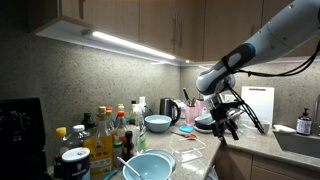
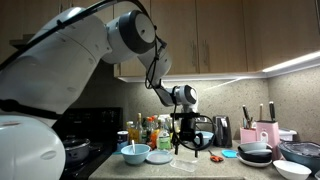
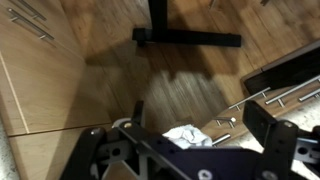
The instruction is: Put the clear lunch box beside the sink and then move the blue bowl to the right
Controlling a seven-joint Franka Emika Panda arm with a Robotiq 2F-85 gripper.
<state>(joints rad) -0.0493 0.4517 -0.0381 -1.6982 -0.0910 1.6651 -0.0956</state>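
Next, my gripper will go to the clear lunch box's edge [image 1: 203,148] nearest the sink and close there.
The clear lunch box [image 1: 187,150] lies flat on the counter, and it also shows as a faint see-through shape under the arm, the clear lunch box [image 2: 185,163]. My gripper [image 1: 228,129] hangs over the floor in front of the counter, just past the box; its jaws stand open and empty. In an exterior view the gripper [image 2: 187,147] points down, clear of the box. The blue bowl [image 1: 148,166] sits near the counter's front, with a utensil in it. The wrist view shows the gripper [image 3: 180,128] over wooden floor and cabinet fronts, nothing between its fingers [image 3: 264,122].
Several bottles [image 1: 105,135] crowd the counter's end. A paler bowl [image 1: 157,124] and a kettle [image 1: 170,109] stand behind the box. Dark bowls [image 2: 255,153], a pink knife block [image 2: 266,134] and a white bowl [image 2: 292,168] stand toward the sink side. A stove [image 2: 85,150] lies at the far end.
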